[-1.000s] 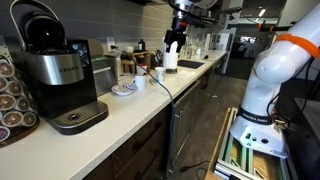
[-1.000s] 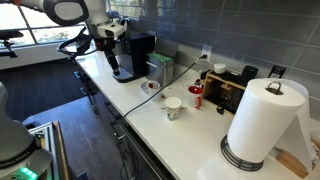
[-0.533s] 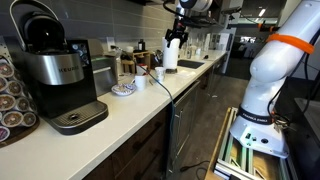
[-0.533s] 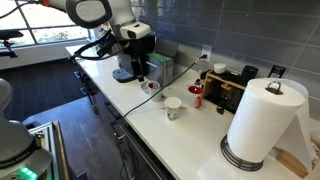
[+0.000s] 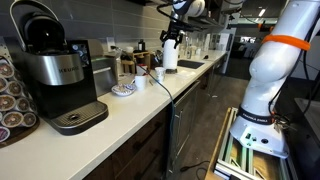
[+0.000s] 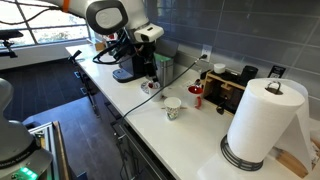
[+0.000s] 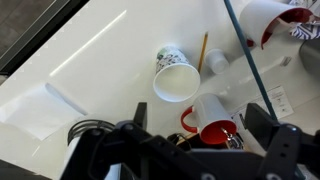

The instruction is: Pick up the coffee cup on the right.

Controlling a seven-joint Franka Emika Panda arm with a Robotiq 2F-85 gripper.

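My gripper is going to close on the patterned paper cup's rim (image 5: 161, 69) (image 7: 157, 86), on the side toward the counter's front edge.
The coffee cup (image 7: 205, 108) is a small paper cup, white inside with a dark pattern on its white outer wall. It stands on the white counter (image 7: 90, 60) next to a red-handled mug. In both exterior views the coffee cup looks white. My gripper (image 7: 199, 118) is open and empty, and its two dark fingers show on either side of the coffee cup from well above. In the exterior views the gripper (image 5: 171, 30) (image 6: 152, 35) hangs high over the counter, short of the cups.
A tall white paper-towel roll (image 6: 262, 125) stands at the counter's end. A black coffee machine (image 5: 50, 70) (image 6: 135, 55), a small plate (image 5: 123, 90), a black appliance (image 6: 228, 90) behind the cups and a dark cable (image 7: 240, 45) share the counter.
The arm has swung along the counter from the coffee machine toward the cups. The gripper stays open. The cups have not moved.
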